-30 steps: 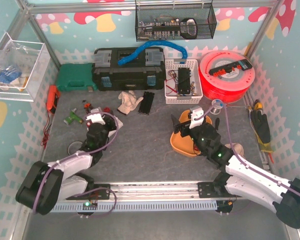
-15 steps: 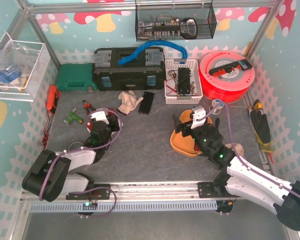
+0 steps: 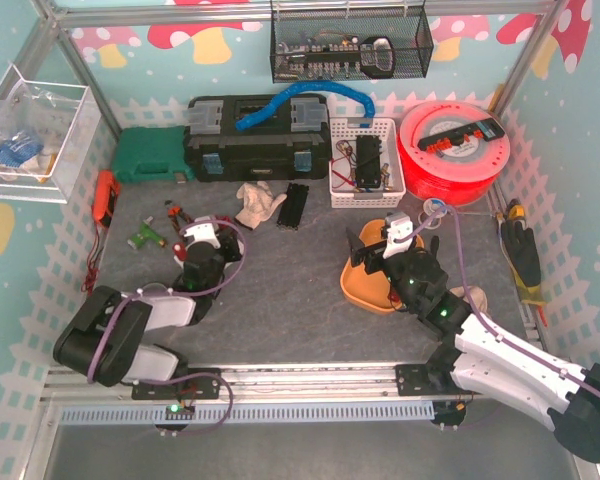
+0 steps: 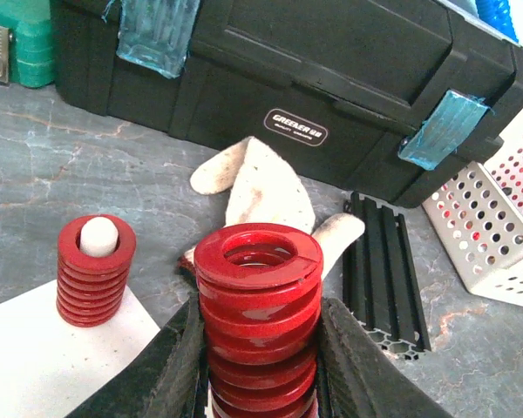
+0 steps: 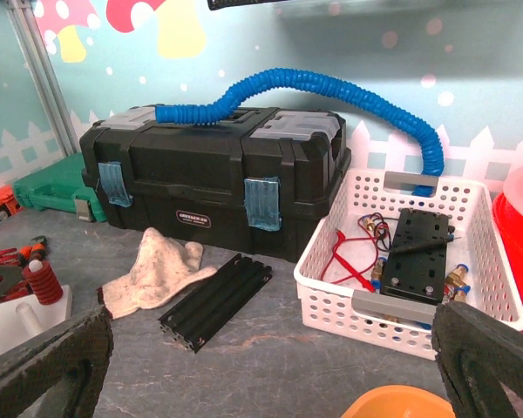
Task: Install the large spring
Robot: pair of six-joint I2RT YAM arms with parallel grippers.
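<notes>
The large red spring, now upright over the white base block, will be let go by my left gripper on the white base block's corner (image 3: 241, 256) next to the smaller red spring.
In the left wrist view the large red spring (image 4: 258, 313) stands upright between my left gripper's black pads (image 4: 176, 366), over the white base block (image 4: 35, 366). My left gripper (image 4: 260, 348) is shut on it. A smaller red spring (image 4: 94, 270) sits on a white peg of the same block, to the left. In the top view my left gripper (image 3: 202, 250) is at the middle left of the table. My right gripper (image 3: 390, 240) is open and empty above the orange bowl (image 3: 365, 285). The small spring also shows in the right wrist view (image 5: 40, 280).
A black toolbox (image 3: 255, 135) stands at the back, with a cloth (image 3: 258, 203) and a black extrusion (image 3: 296, 205) in front of it. A white basket (image 3: 365, 162) and a red spool (image 3: 455, 150) are at the back right. A green case (image 3: 150, 155) is at the back left.
My left arm has reached farther out, and its gripper with the large spring has shifted slightly right over the white block. My right arm has barely moved.
</notes>
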